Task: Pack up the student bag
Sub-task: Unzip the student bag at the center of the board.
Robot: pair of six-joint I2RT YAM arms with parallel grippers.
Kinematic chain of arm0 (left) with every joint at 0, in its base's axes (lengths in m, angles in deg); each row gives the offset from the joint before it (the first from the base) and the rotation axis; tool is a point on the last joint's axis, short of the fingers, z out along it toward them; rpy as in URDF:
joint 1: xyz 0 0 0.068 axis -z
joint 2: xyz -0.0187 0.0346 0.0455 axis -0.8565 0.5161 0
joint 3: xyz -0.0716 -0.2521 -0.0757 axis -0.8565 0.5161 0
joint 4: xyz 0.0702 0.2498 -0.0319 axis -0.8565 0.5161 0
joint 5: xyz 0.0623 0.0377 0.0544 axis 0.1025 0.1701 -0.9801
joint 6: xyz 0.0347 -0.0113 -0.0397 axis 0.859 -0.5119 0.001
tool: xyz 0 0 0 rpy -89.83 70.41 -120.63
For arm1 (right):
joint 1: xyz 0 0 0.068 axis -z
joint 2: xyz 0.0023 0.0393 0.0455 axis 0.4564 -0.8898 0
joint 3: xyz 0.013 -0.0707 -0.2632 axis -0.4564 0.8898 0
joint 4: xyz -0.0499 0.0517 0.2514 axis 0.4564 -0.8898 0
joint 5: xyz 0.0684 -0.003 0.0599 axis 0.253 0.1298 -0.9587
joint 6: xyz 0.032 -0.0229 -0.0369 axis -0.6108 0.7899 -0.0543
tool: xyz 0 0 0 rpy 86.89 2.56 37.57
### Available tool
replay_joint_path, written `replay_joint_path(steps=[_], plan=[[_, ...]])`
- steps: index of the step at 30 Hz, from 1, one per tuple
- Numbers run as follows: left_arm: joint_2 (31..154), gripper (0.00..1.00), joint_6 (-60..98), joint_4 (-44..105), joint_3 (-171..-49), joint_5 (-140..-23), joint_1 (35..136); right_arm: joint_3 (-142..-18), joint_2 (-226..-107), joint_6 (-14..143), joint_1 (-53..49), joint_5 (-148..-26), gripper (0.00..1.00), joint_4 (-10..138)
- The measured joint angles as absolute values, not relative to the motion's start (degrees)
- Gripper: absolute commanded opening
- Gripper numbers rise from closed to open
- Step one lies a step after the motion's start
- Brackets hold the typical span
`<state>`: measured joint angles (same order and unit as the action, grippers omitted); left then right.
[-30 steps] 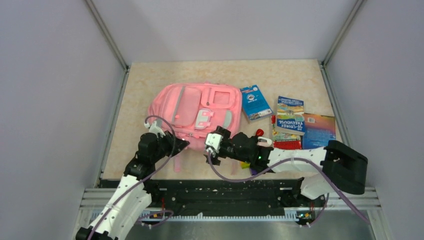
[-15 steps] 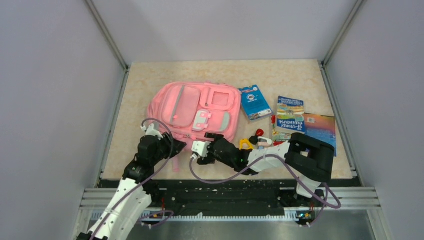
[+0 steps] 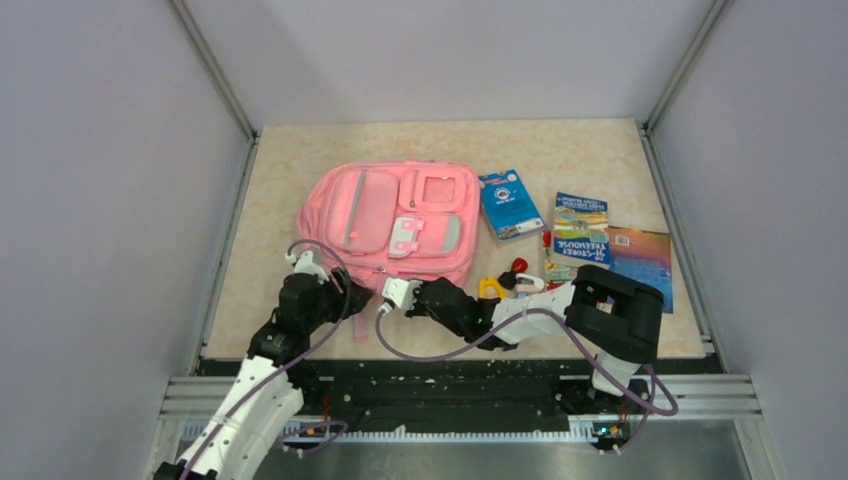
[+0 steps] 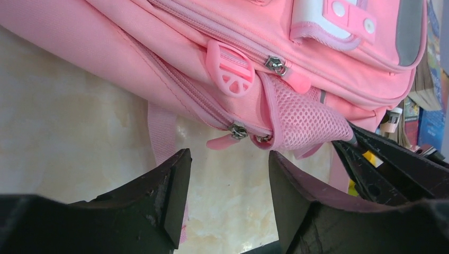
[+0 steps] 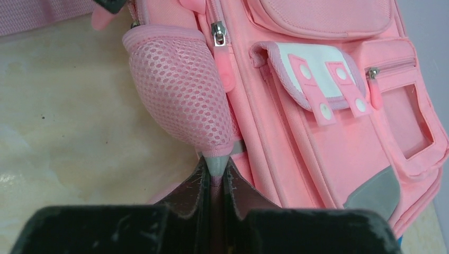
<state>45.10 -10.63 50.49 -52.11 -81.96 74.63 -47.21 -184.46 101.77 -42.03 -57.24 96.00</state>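
Observation:
The rim of the mesh pocket crowds a zipper pull, so my left gripper will pinch the free pull (image 4: 224, 141) next to it and pull that one away from the mesh pocket.
The student bag (image 3: 390, 215), a large pink backpack, lies flat on the table with its front pockets up. My right gripper (image 5: 214, 166) is shut on the grey-trimmed rim of the bag's pink mesh side pocket (image 5: 180, 95) at the near edge; seen from above, it (image 3: 400, 293) sits at that edge. Just left of it is my left gripper (image 3: 355, 298). In its wrist view, the left gripper (image 4: 227, 164) stands open over bare table, just short of two zipper pulls (image 4: 233, 132) beside the mesh pocket (image 4: 302, 119), with nothing between its fingers.
Right of the bag lie a blue booklet (image 3: 510, 205), a stack of books (image 3: 580, 235) and a colourful book (image 3: 640, 260). A yellow item (image 3: 490, 289) and a red one (image 3: 519, 265) sit behind the right arm. A pink strap (image 4: 161, 127) trails on the table. Walls close in both sides.
The right gripper moved left to the bag's near edge and shut on the mesh pocket's rim. The left gripper opened. The bag turned slightly.

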Motion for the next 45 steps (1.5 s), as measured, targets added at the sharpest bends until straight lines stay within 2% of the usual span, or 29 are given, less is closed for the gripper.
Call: replay_joint_path(steps=[2, 14, 20, 27, 36, 45], plan=[[46.0, 0.6, -9.4, 50.2, -51.9, -81.1, 74.7, -48.1, -184.5, 100.7, -41.9, -57.3, 0.0, 94.4], [52.6, 0.55, -4.4, 44.5, -51.3, -80.3, 75.8, -48.6, -180.6, 93.6, -37.8, -64.4, 0.0, 88.2], [57.6, 0.55, -3.2, 41.3, -51.3, -81.2, 79.9, -48.6, -180.5, 92.0, -36.9, -66.2, 0.0, 87.2], [61.3, 0.41, -1.7, 39.6, -51.6, -88.1, 85.8, -48.6, -180.4, 90.6, -36.4, -67.3, 0.0, 87.0], [63.2, 0.37, -0.2, 39.0, -53.7, -97.3, 92.1, -48.6, -180.4, 90.0, -36.0, -68.1, 0.0, 87.0], [59.3, 0.27, 0.0, 39.5, -53.7, -101.4, 93.5, -48.6, -180.0, 89.4, -35.7, -68.8, 0.0, 87.0]])
